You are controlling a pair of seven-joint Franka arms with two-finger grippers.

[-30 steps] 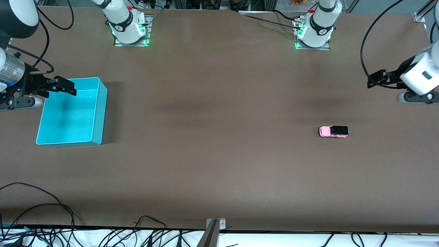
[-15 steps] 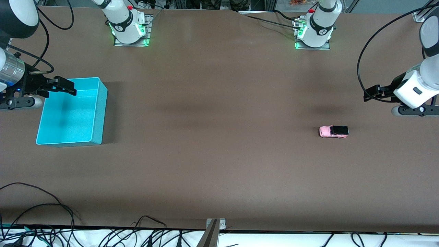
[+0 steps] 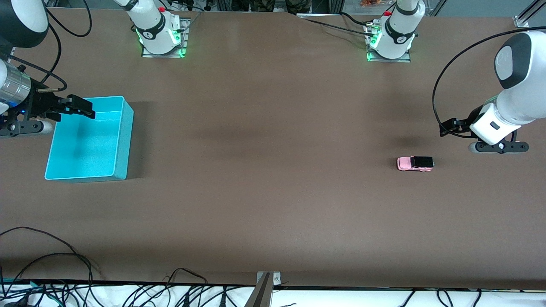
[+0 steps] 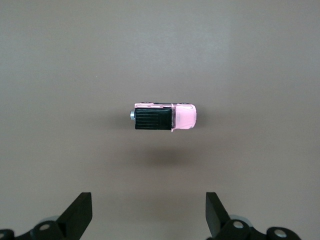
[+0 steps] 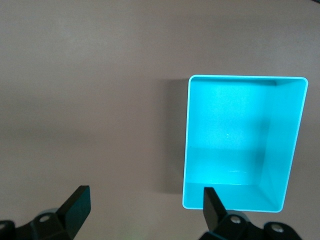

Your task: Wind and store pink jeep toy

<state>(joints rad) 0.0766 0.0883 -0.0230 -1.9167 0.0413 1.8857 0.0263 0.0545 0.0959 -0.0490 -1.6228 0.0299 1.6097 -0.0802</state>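
Note:
My left gripper is to go to the pink jeep toy next and close across its black roof (image 3: 421, 161) (image 4: 157, 119), just behind the windshield.
The pink jeep toy (image 3: 415, 163) is a tiny pink car with a black roof, standing on its wheels on the brown table toward the left arm's end. The left wrist view shows the jeep (image 4: 165, 116) from above, out past the fingertips. My left gripper (image 3: 446, 127) hangs open and empty in the air beside the jeep, not touching it; its fingers (image 4: 80, 212) are spread wide around bare table. My right gripper (image 3: 87, 110) hovers open and empty over the rim of the turquoise bin (image 3: 126, 140). The bin (image 5: 295, 150) is empty.
The two arm bases (image 3: 160, 36) (image 3: 390, 40) stand at the table's edge farthest from the front camera. Loose black cables (image 3: 64, 256) and a metal bracket (image 3: 268, 279) lie along the nearest edge.
The left arm has come down toward the jeep, and its gripper now hangs closer to the toy. The right arm, the jeep and the bin have not moved.

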